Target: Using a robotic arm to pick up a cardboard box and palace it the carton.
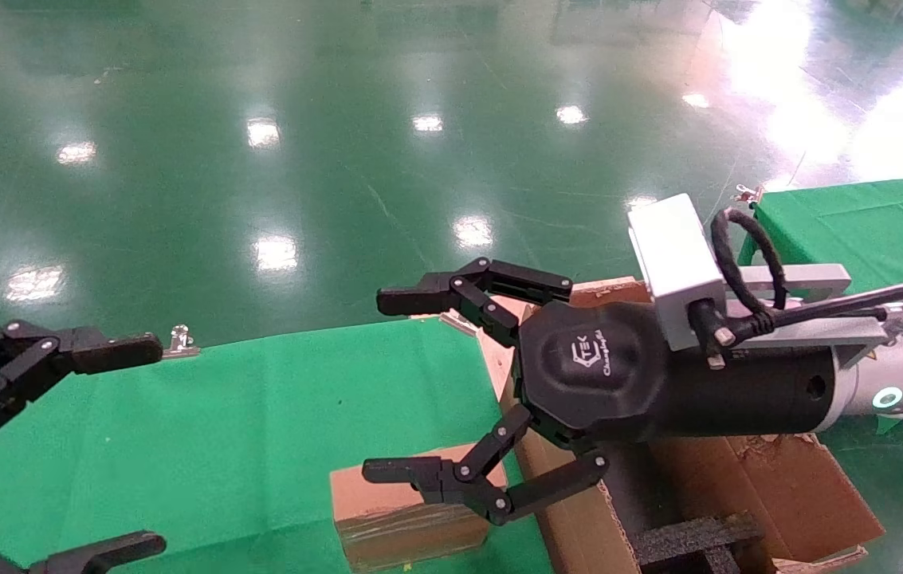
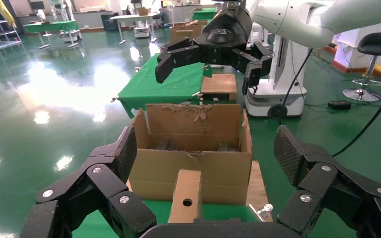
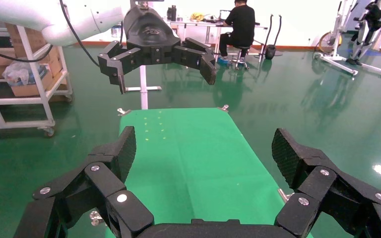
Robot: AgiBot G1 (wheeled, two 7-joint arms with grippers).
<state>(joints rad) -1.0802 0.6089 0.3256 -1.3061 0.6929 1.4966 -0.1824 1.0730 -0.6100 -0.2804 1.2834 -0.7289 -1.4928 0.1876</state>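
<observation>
Next, my right gripper goes to the cardboard box's end (image 1: 465,529) nearest the carton and closes there across its long sides.
The small brown cardboard box (image 1: 403,510) lies on the green table (image 1: 244,430) near the middle of its right edge; its punched hole shows in the left wrist view (image 2: 186,196). The large torn-flap carton (image 1: 579,530) stands just right of the table, with black foam inside; it also shows in the left wrist view (image 2: 193,163). My right gripper (image 1: 391,383), on the white arm with the green ring, hovers open and empty above the box and the carton's near wall. It also shows in the left wrist view (image 2: 206,64). My left gripper (image 1: 144,446) is open and empty at the far left.
A second green-covered table (image 1: 857,223) stands at the right. Metal clips (image 1: 180,343) hold the cloth at the table's far edge. A wooden board (image 2: 260,183) lies under the carton. Glossy green floor surrounds the tables. A stool (image 2: 374,54) stands farther off.
</observation>
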